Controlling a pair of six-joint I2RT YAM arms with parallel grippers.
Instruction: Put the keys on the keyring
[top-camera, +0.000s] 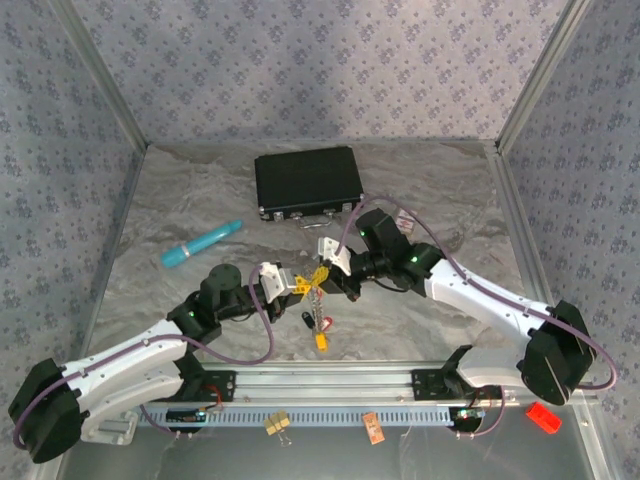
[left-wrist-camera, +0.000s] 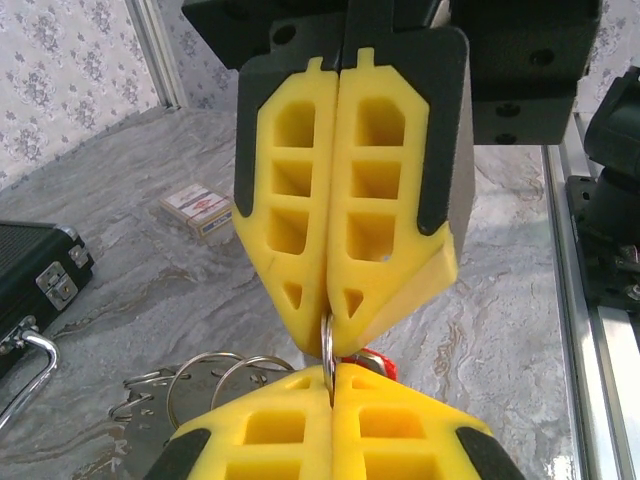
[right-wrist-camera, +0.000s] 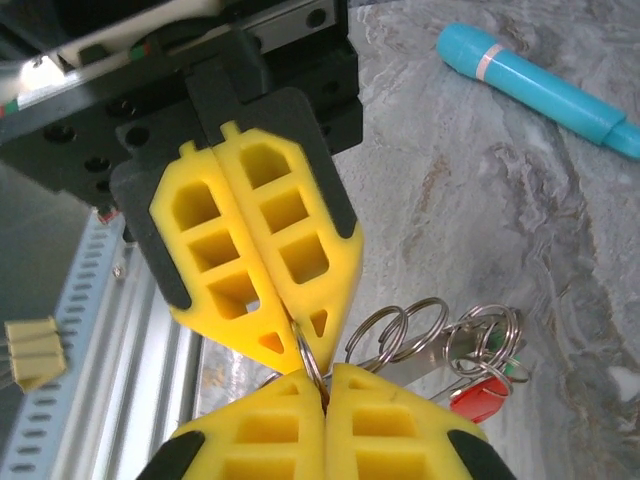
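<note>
Both my grippers are pinching the thin ring, so my right gripper needs to let go, back away and take the red tag (left-wrist-camera: 379, 365) while my left gripper keeps hold of the ring.
My two grippers meet tip to tip over the middle of the table. The left gripper (top-camera: 305, 285) (left-wrist-camera: 332, 375) and the right gripper (top-camera: 322, 272) (right-wrist-camera: 325, 388) are both shut on the keyring (left-wrist-camera: 328, 345) (right-wrist-camera: 312, 350), a thin metal ring seen edge-on between the yellow pads. Smaller split rings (right-wrist-camera: 400, 325) and a metal plate hang beside it. The keys dangle there: a red head (right-wrist-camera: 480, 395) (left-wrist-camera: 388, 366), a green one (right-wrist-camera: 516, 371). Below the grippers hangs a chain with a yellow-orange tag (top-camera: 321, 340).
A black case (top-camera: 307, 182) lies at the back and a teal pen (top-camera: 201, 243) (right-wrist-camera: 540, 85) to the left. A red-and-white card box (left-wrist-camera: 200, 212) sits near the right arm. The metal rail (top-camera: 330, 385) runs along the near edge, with a binder clip (top-camera: 278, 424) below it.
</note>
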